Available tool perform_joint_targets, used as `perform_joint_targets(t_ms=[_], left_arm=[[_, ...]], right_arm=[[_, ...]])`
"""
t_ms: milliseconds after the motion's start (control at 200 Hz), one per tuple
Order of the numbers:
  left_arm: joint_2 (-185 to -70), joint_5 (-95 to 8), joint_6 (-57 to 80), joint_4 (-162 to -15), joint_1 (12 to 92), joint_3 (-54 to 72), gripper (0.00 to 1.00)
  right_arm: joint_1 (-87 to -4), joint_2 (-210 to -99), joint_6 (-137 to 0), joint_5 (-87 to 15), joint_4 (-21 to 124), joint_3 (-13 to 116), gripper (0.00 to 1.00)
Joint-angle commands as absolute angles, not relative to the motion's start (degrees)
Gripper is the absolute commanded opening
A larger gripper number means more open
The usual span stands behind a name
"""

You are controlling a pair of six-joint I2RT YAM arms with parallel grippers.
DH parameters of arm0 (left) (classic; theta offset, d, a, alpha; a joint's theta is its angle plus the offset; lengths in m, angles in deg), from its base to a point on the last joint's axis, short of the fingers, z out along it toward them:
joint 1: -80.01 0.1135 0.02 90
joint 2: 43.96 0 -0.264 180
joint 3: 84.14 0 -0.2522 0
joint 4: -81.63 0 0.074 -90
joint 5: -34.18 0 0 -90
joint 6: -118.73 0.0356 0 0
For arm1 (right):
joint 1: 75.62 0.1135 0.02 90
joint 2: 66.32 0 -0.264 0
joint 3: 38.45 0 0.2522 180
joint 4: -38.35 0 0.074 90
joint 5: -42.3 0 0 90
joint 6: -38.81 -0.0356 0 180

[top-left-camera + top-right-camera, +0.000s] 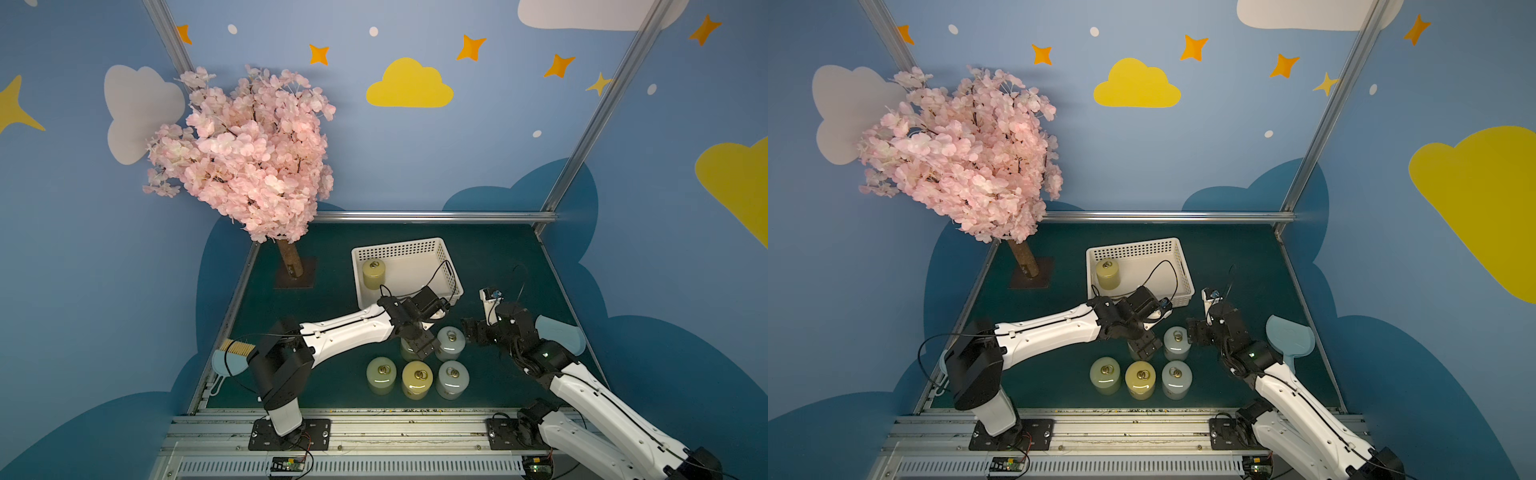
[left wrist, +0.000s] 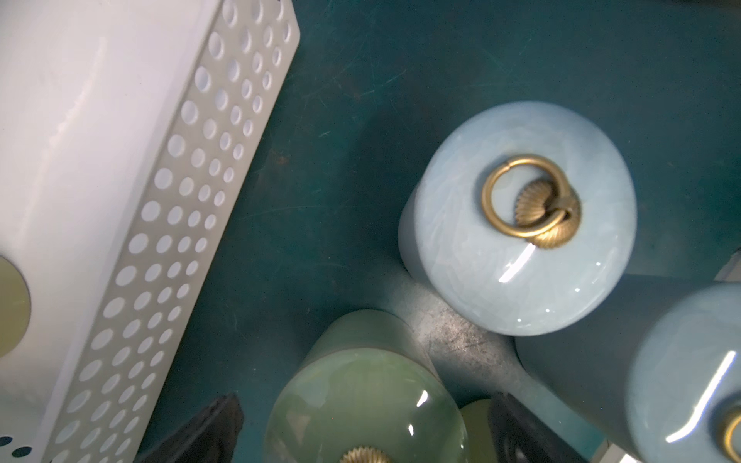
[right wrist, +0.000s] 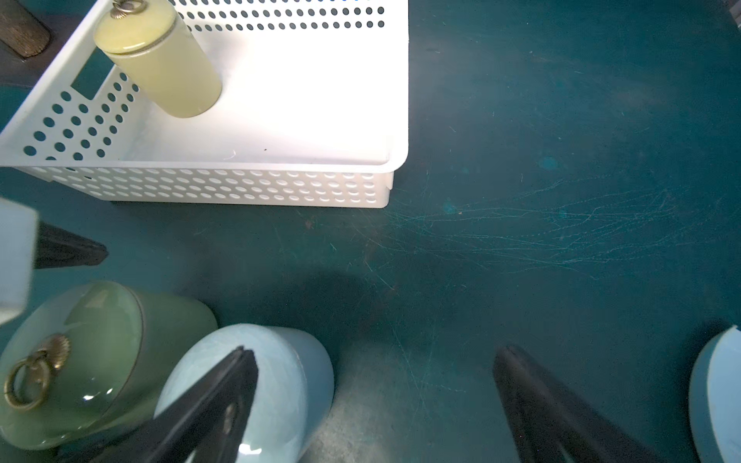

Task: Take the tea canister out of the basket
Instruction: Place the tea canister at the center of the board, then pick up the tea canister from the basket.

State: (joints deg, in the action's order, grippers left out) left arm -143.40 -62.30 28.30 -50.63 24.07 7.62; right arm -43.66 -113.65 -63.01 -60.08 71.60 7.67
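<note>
Next, my left gripper will go to the sides of the yellow-green tea canister (image 1: pixel 373 276) (image 2: pixel 11 307) inside the white basket and close there.
The white perforated basket (image 1: pixel 399 246) (image 1: pixel 1136 246) sits at mid-table. One yellow-green tea canister (image 1: pixel 373 273) (image 3: pixel 160 68) stands upright at its left end. My left gripper (image 1: pixel 420 345) (image 2: pixel 365 435) hovers in front of the basket, open. Its black fingers (image 2: pixel 212 433) stand either side of a green canister (image 2: pixel 361 397) on the mat, with gaps on both sides. To the right of the canister group, my right gripper (image 1: pixel 471 330) (image 3: pixel 373 354) is open over bare mat and holds nothing.
Several canisters stand on the green mat in front of the basket, among them a pale blue one (image 1: pixel 449 343) (image 2: pixel 517 220) and a yellow one (image 1: pixel 417 379). A pink blossom tree (image 1: pixel 245 153) is at the back left, a blue brush (image 1: pixel 230 357) at the left edge and a blue scoop (image 1: pixel 557 332) on the right.
</note>
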Motion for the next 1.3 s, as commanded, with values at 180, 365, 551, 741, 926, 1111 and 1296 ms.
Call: perform_joint_targets(t_ms=[180, 365, 551, 741, 926, 1111, 1296], left_arm=[[-139.1, -67.0, 25.1, -48.4, 24.9, 5.6, 1.00], [-136.8, -71.3, 21.2, -48.8, 27.5, 5.0, 1.00], [-134.5, -72.5, 18.5, -50.7, 31.8, 5.1, 1.00], [-134.2, -74.5, 16.9, -52.2, 37.5, 4.4, 1.00], [-134.5, -73.0, 16.3, -54.5, 42.4, 4.3, 1.00], [-136.6, -72.5, 15.4, -56.3, 45.8, 3.5, 1.00], [-140.3, -72.3, 14.8, -57.0, 48.0, 0.9, 1.00]], right_arm=[[-44.0, -112.6, -63.9, -59.2, 70.0, 6.9, 0.98], [-44.0, -112.3, -64.1, -58.6, 69.0, 6.3, 0.98], [-44.0, -112.2, -64.2, -58.6, 68.9, 6.3, 0.98], [-44.0, -112.3, -64.2, -58.6, 68.9, 6.3, 0.98], [-44.1, -112.3, -64.2, -58.5, 68.8, 6.2, 0.98], [-44.0, -112.3, -64.2, -58.3, 68.8, 6.2, 0.98], [-44.0, -112.1, -64.2, -58.3, 68.5, 6.1, 0.98]])
